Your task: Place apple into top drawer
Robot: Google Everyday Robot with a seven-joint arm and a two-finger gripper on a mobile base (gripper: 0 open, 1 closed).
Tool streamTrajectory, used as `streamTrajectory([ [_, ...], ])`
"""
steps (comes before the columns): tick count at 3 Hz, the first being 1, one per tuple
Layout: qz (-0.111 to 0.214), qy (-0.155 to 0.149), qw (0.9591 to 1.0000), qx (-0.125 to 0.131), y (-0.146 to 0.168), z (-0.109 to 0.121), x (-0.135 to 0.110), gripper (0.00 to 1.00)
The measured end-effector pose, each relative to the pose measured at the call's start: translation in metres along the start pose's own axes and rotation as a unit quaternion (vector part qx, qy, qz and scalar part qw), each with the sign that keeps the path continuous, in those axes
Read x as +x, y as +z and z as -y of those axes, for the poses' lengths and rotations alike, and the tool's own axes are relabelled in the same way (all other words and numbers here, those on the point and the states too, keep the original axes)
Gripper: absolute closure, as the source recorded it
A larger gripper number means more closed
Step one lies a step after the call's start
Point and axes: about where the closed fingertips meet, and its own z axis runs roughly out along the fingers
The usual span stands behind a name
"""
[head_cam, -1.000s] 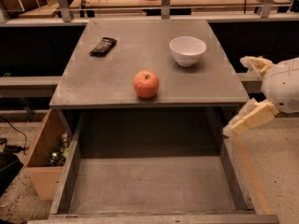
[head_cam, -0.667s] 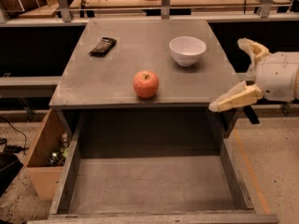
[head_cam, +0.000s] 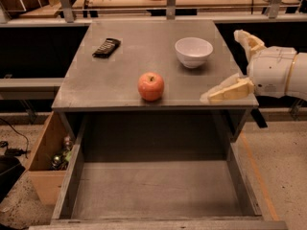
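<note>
Next, I move my gripper to the lower half of the red-orange apple (head_cam: 151,93) near the front edge of the cabinet top and close it there.
The red-orange apple (head_cam: 151,86) stands upright near the front edge of the grey cabinet top (head_cam: 120,71). Below it the wide grey top drawer (head_cam: 153,188) is pulled fully open and holds nothing. My gripper (head_cam: 228,66) is at the right side of the cabinet top, its two pale fingers spread wide apart; one finger (head_cam: 225,90) rests over the front right corner, the other (head_cam: 248,41) points back beyond the right edge. It holds nothing and is well to the right of the apple.
A white bowl (head_cam: 193,51) stands at the back right of the top, left of the gripper. A black remote-like object (head_cam: 106,47) lies at the back left. A tan wooden box (head_cam: 48,164) with small items stands on the floor left of the drawer.
The gripper has risen from beside the drawer's right side to the level of the cabinet top and moved leftward over its right edge. The apple has not moved.
</note>
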Motion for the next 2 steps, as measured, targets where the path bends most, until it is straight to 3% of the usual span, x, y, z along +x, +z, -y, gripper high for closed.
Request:
streamTrajectory([
  [2,0.018,0.024,0.9972,-0.069,0.067,-0.007,0.011,0.0],
])
